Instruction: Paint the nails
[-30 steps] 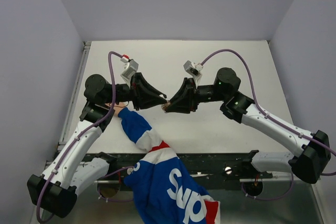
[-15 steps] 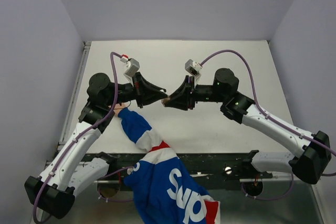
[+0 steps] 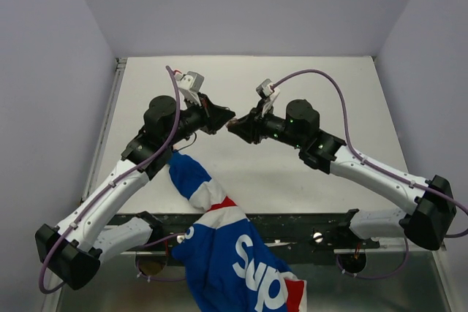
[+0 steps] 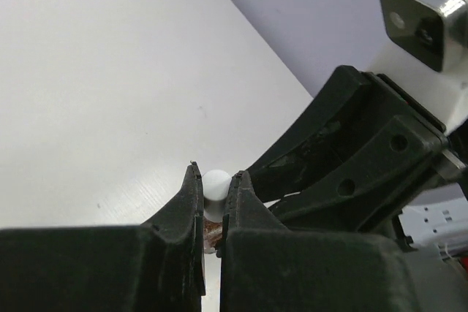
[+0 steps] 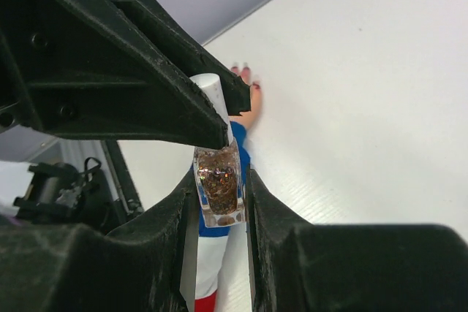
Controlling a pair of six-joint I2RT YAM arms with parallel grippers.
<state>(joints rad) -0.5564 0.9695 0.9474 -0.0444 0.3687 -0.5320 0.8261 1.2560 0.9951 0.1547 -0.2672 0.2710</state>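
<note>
My left fingers slant across the bottle's white cap; reopen, grip in line with the bottle (image 5: 207, 82) before uncapping.
My right gripper (image 5: 219, 184) is shut on a small clear polish bottle (image 5: 219, 189) filled with brown glitter. My left gripper (image 4: 215, 180) is shut on the bottle's white cap (image 4: 216, 183), which sits on the bottle. The two grippers meet tip to tip above mid-table in the top view (image 3: 231, 123). In the right wrist view, a bare hand (image 5: 248, 107) lies flat on the table below the bottle, with pinkish-red nails (image 5: 246, 69) showing. Its blue, white and red sleeve (image 3: 197, 180) runs toward the near edge. In the top view the left arm hides the hand.
The white table (image 3: 307, 93) is walled by grey panels at the back and sides. The black base rail (image 3: 292, 224) runs along the near edge. The sleeve hangs over that edge at the lower middle (image 3: 248, 268).
Both grippers, still joined at the bottle, have moved toward the back of the table. The left arm has swung right, over the hand. The sleeve has not moved.
</note>
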